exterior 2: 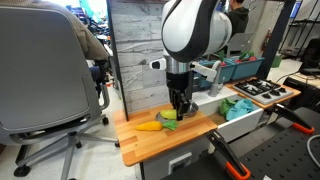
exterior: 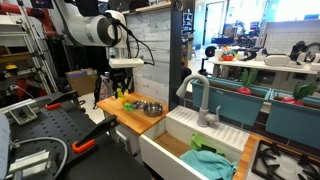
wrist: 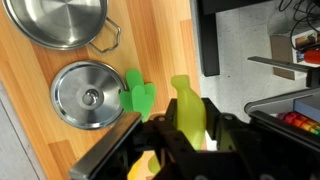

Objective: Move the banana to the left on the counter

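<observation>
Next, I release the banana from my gripper on the wooden counter [exterior: 122, 103] [wrist: 176, 107] next to the green toy, near the counter's edge.
In the wrist view the banana [wrist: 186, 108] is a tapered greenish-yellow piece that lies between my gripper's [wrist: 192, 122] two fingers, with its tip pointing away from the wrist. The fingers stand close on both sides of it, shut on it. It sits over the right edge of the orange-brown wooden counter [wrist: 150, 50]. In both exterior views the gripper [exterior 2: 180, 110] [exterior: 121, 88] points straight down, low over the counter [exterior 2: 170, 142] [exterior: 125, 116]. The fingers hide only part of the banana there.
A metal pot [wrist: 55, 20], a round metal lid [wrist: 88, 95] and a green lobed toy [wrist: 138, 97] lie on the counter beside the gripper. An orange-yellow elongated item [exterior 2: 148, 126] lies to one side. The white sink [exterior: 200, 135] [exterior 2: 240, 108] adjoins the counter.
</observation>
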Robot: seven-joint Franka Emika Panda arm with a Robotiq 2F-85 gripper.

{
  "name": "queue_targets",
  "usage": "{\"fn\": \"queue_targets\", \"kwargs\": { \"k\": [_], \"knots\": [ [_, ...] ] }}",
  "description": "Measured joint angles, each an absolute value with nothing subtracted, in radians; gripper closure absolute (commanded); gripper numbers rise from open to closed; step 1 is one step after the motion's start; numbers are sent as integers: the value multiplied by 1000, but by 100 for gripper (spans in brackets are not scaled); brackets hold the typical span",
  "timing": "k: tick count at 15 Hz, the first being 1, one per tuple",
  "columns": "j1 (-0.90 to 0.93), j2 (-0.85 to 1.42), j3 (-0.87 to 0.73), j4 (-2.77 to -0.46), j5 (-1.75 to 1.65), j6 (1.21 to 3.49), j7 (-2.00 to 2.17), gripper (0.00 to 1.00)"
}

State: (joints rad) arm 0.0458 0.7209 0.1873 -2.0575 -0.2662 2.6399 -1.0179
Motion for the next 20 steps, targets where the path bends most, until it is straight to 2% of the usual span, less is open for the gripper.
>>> {"fn": "queue_targets", "kwargs": {
  "k": [11, 12, 14, 19, 20],
  "knots": [
    [109, 948, 171, -1813, -266, 2511, -1012, 93],
    [112, 964, 168, -1794, -266, 2501, -1011, 46],
    [114, 989, 164, -1766, -266, 2492, -1011, 38],
    [116, 1005, 163, -1742, -266, 2467, -1010, 3],
    [116, 1005, 163, -1742, -266, 2466, -1010, 0]
  ]
}}
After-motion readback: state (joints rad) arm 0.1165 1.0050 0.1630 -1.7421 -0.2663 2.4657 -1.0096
